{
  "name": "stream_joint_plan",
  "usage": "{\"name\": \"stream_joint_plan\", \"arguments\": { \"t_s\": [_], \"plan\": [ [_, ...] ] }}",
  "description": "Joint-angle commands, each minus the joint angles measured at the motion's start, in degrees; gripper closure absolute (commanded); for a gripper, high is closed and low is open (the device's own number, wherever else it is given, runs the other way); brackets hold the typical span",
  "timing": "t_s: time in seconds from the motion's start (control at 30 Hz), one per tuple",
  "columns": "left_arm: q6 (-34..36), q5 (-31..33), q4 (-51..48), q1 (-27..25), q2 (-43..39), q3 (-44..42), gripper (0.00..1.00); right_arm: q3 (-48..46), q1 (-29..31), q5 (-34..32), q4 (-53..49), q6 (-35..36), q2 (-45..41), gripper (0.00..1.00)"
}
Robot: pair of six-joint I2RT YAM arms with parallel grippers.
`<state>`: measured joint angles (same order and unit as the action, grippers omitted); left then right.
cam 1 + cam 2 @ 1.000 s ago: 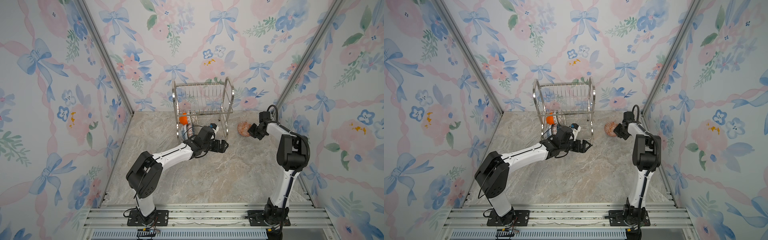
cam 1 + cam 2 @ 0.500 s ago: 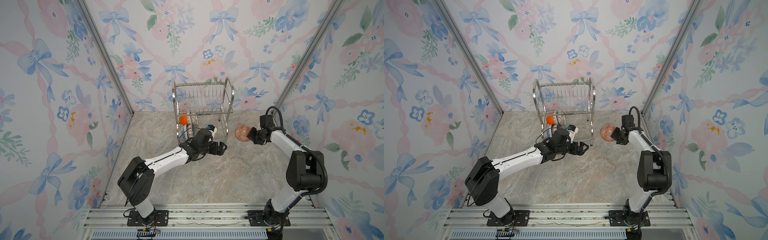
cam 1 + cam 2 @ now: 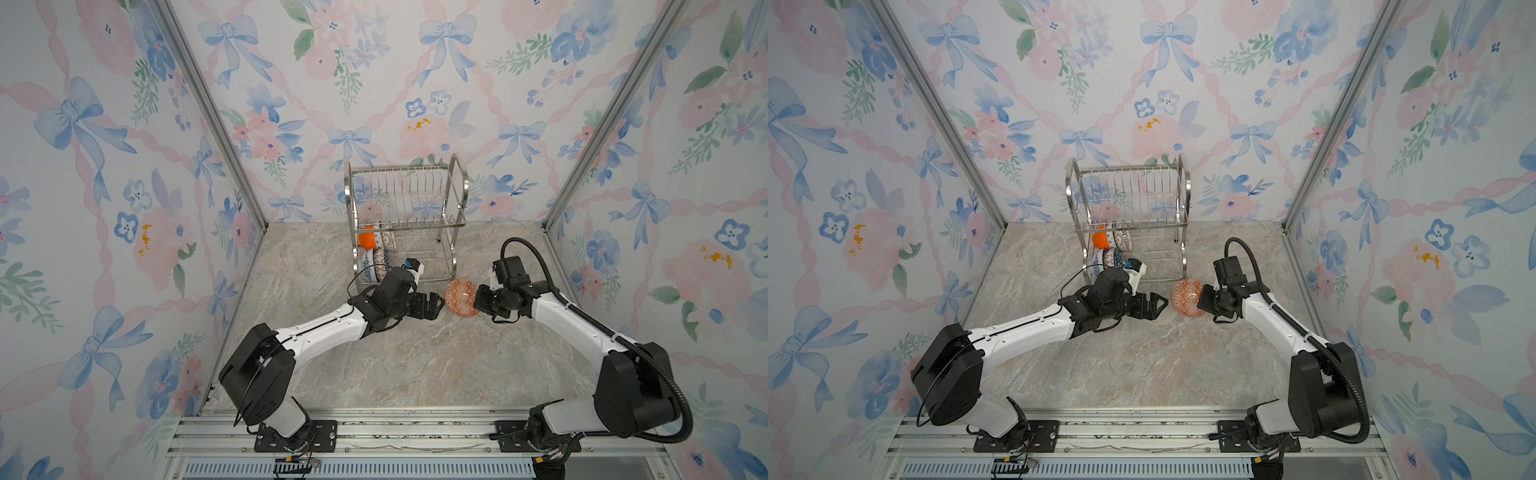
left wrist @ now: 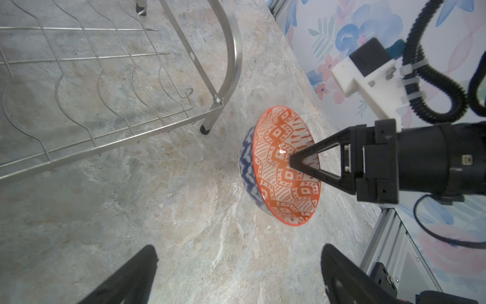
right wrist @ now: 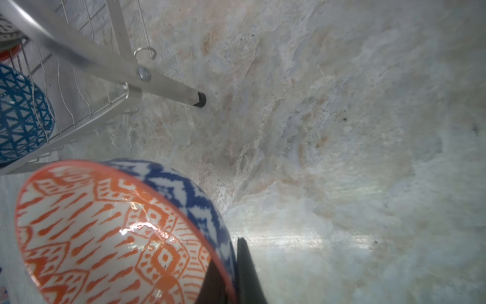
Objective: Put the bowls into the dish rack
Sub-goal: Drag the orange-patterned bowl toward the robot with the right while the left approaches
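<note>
Next, my right gripper lets go of the orange-red-white patterned bowl on the tabletop (image 3: 436,318) by the fingertips of my left gripper.
My right gripper (image 3: 477,300) (image 3: 1202,300) is shut on the rim of the orange-red-white patterned bowl (image 3: 459,296) (image 3: 1187,298) (image 4: 284,168) (image 5: 105,231). One finger is inside the bowl and one outside. The bowl is tipped on edge, low over the table, in front of the dish rack's right leg. My left gripper (image 3: 438,302) (image 3: 1163,305) (image 4: 238,250) is open just left of the bowl and holds nothing. The dish rack (image 3: 405,226) (image 3: 1129,226) stands at the back wall. At its left end are a plain orange bowl (image 3: 365,239) and other patterned bowls (image 3: 374,264).
A marbled tabletop (image 3: 415,365) lies between floral walls with metal corner posts (image 3: 582,145). The rack's curved side frame and its foot (image 4: 206,127) stand close behind the held bowl. A dark-blue triangle-patterned bowl (image 5: 21,113) sits on the lower shelf.
My right gripper has carried the patterned bowl from beside the rack forward and leftward, toward my left gripper. My left gripper has drawn slightly back toward the front, still open.
</note>
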<state>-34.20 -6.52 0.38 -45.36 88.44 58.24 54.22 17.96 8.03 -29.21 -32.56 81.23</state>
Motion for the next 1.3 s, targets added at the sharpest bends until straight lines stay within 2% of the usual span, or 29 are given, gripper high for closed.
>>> {"name": "stream_joint_plan", "arguments": {
  "t_s": [0.0, 0.33, 0.7, 0.77, 0.83, 1.0, 1.27],
  "plan": [
    [-1.2, 1.1, 1.2, -0.3, -2.0, -1.2, 0.02, -2.6, 4.0, 1.0, 2.6, -1.8, -2.2, 1.00],
    [-1.4, 2.8, 1.1, -0.2, -4.5, -3.7, 0.02, -3.9, 10.5, 0.9, 6.2, -2.4, 2.8, 1.00],
    [-1.3, 2.3, 1.1, 1.7, -5.7, -5.0, 0.02, 4.0, 11.0, -1.1, 0.7, -0.9, 12.8, 0.99],
    [-1.4, 2.4, 1.1, 1.9, -6.1, -5.3, 0.02, 5.3, 11.0, -1.7, -0.4, -0.4, 13.2, 0.96],
    [-1.4, 2.3, 1.1, 2.3, -6.6, -5.7, 0.02, 6.3, 11.1, -2.7, -1.7, -0.2, 13.3, 0.85],
    [-1.4, 2.2, 1.1, 2.8, -7.3, -6.4, 0.02, 8.2, 11.2, -4.1, -4.2, 0.1, 15.4, 0.72],
    [-1.2, 1.5, 1.1, 4.1, -8.2, -6.6, 0.02, 11.6, 12.5, -7.9, -8.3, 2.2, 13.9, 0.57]
  ]
}}
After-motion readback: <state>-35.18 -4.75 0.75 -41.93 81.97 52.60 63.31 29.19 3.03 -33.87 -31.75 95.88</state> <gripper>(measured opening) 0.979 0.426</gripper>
